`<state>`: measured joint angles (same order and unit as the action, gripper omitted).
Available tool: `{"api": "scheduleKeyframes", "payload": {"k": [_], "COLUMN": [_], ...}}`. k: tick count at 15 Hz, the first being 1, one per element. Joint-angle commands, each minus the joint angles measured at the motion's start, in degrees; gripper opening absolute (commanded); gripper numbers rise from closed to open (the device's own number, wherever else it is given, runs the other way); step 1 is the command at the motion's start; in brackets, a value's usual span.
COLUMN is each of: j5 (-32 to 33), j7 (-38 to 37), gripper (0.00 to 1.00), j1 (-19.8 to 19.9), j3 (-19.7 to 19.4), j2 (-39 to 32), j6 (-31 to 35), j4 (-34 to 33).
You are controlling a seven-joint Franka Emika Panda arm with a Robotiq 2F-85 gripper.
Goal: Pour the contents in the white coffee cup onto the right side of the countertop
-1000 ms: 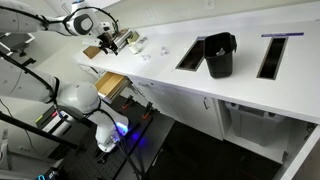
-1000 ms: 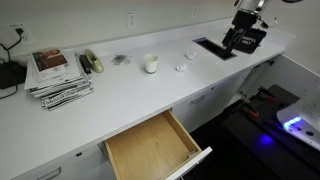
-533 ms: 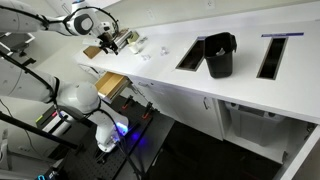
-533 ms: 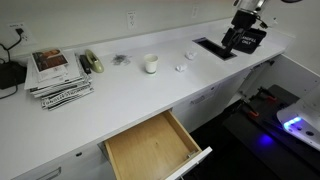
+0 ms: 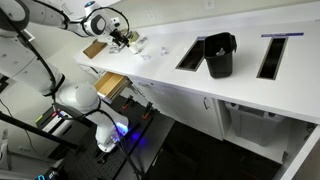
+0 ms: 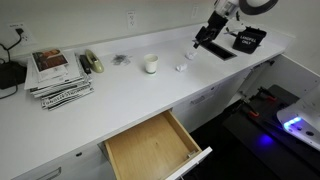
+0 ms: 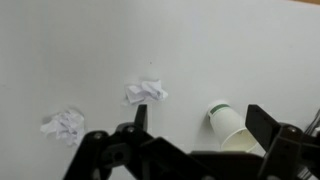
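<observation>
Next, I move my gripper over to the white coffee cup's rim [image 5: 137,40] [image 7: 224,147], on the side facing the crumpled paper bits, and close it there.
The white coffee cup [image 6: 151,64] stands on the glossy white countertop [image 6: 120,95]. In the wrist view the cup [image 7: 232,126] shows its mouth toward the camera and a green band at its far end, close to the right finger. I cannot make out the contents inside it. My gripper [image 7: 200,115] is open and empty. In both exterior views it hovers above the counter [image 6: 203,38] [image 5: 122,38], apart from the cup.
Two crumpled white paper bits [image 7: 147,92] [image 7: 65,126] lie near the cup. A black bin [image 5: 219,55] stands between two dark slots [image 5: 191,55]. A wooden drawer [image 6: 155,145] hangs open below. Magazines [image 6: 55,70] lie at the far end.
The arm has moved farther over the counter toward the paper bits and the cup. The gripper stays open. The cup has not moved.
</observation>
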<state>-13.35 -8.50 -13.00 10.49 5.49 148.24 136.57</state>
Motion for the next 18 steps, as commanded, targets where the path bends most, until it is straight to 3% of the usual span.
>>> {"api": "scheduleKeyframes", "payload": {"k": [1, 4, 6, 7, 18], "j5": [9.26, 17.32, 19.17, 16.57, 16.61], "j7": [-8.74, -15.42, -17.38, -14.11, -14.03], "gripper": [1.00, 1.00, 1.00, 1.00, 1.00], "j1": [0.88, -1.96, -4.14, -2.67, -3.25], "j3": [1.38, -0.52, -1.57, -1.09, -1.69], "j2": [-12.47, -20.92, -25.31, -20.58, -22.27], "j6": [4.38, 3.51, 2.18, 4.15, 4.20], "j4": [-10.47, -19.31, -24.84, -18.25, -19.70]}}
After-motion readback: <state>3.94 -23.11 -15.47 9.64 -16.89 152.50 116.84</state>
